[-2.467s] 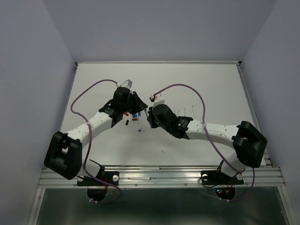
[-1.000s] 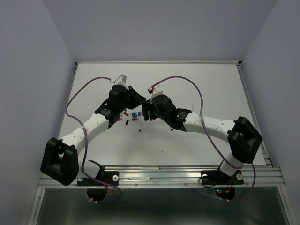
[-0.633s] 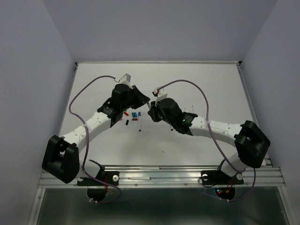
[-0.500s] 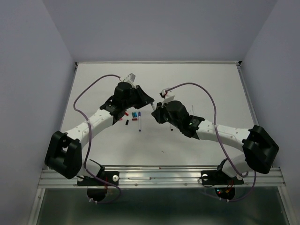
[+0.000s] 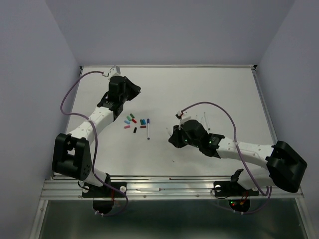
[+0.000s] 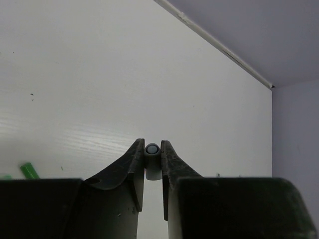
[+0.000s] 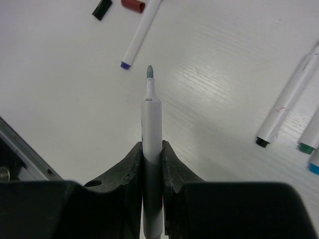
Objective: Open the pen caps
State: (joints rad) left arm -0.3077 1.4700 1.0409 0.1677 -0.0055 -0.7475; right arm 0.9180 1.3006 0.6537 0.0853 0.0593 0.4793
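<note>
Next, I set the small grey pen cap down between the black cap and the purple-tipped pen (image 5: 141, 130) with my left gripper.
My left gripper (image 6: 152, 158) is shut on a short pale grey pen cap (image 6: 152, 162), held above the bare far-left part of the table; the top view shows this gripper (image 5: 135, 90) there. My right gripper (image 7: 152, 149) is shut on a white pen barrel (image 7: 151, 124) whose bare grey tip (image 7: 149, 72) points forward. In the top view it (image 5: 172, 136) sits right of centre. Several loose caps (image 5: 133, 121) in green, red, blue and black lie between the arms. A capped pen with a purple cap (image 5: 148, 130) lies beside them.
Several white pens (image 5: 203, 119) lie in a row behind my right arm, and their dark and teal tips show in the right wrist view (image 7: 286, 99). A red cap (image 7: 133, 5) and a black cap (image 7: 102, 8) lie ahead of the right gripper. The table's near rail (image 5: 169, 183) runs along the front.
The two grippers met at the centre and then pulled apart. The left went far-left with the cap. The right went near-right and lower with the uncapped pen.
</note>
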